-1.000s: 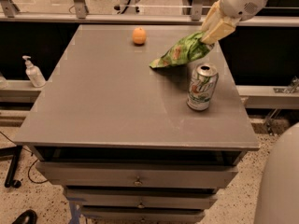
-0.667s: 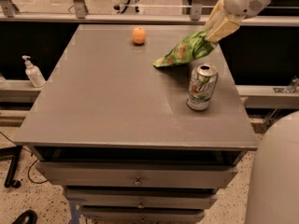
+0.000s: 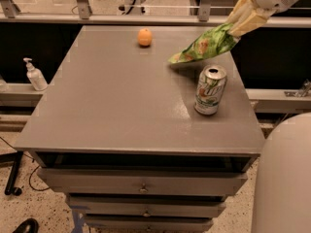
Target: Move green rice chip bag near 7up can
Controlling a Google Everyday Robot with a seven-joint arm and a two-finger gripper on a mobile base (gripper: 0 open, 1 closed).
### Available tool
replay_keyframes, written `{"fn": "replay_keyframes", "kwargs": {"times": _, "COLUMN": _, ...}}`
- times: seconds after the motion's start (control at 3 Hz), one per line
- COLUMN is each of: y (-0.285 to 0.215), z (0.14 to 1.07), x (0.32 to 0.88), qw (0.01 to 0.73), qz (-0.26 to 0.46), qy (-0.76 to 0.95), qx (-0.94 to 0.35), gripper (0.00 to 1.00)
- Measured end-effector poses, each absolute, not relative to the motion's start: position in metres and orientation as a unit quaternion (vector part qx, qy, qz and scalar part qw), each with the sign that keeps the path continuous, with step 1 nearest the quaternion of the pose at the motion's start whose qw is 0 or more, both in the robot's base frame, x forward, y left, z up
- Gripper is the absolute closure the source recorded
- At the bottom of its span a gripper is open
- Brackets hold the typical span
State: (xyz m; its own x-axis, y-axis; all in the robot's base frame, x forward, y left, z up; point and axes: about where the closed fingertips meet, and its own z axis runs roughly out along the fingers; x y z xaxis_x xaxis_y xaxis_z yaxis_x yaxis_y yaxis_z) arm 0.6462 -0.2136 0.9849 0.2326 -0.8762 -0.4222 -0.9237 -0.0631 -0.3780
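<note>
Next, my gripper lets go of the green rice chip bag on the grey table [image 3: 211, 62] just behind the 7up can.
The green rice chip bag [image 3: 206, 45] hangs tilted above the grey table [image 3: 112, 96], its lower end just over the surface at the right rear. My gripper [image 3: 235, 29] is shut on the bag's upper right end, at the table's far right edge. The 7up can [image 3: 210, 90] stands upright on the table near the right edge, a short way in front of and below the bag.
A small orange fruit [image 3: 144, 37] lies at the table's back middle. A white pump bottle [image 3: 34, 75] stands on a ledge to the left. Drawers [image 3: 143, 183] sit under the tabletop. A rounded white robot part [image 3: 284, 178] fills the lower right.
My gripper has lifted the bag a little and drawn it toward the right rear. The can and the orange have not moved.
</note>
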Motion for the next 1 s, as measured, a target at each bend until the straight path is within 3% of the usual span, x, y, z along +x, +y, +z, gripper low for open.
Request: {"fn": "replay_keyframes", "kwargs": {"times": 1.0, "y": -0.237, "z": 0.962, "x": 0.636, "qw": 0.327, "qz": 0.076, "qy": 0.576, "qx": -0.745, "gripper": 1.00}}
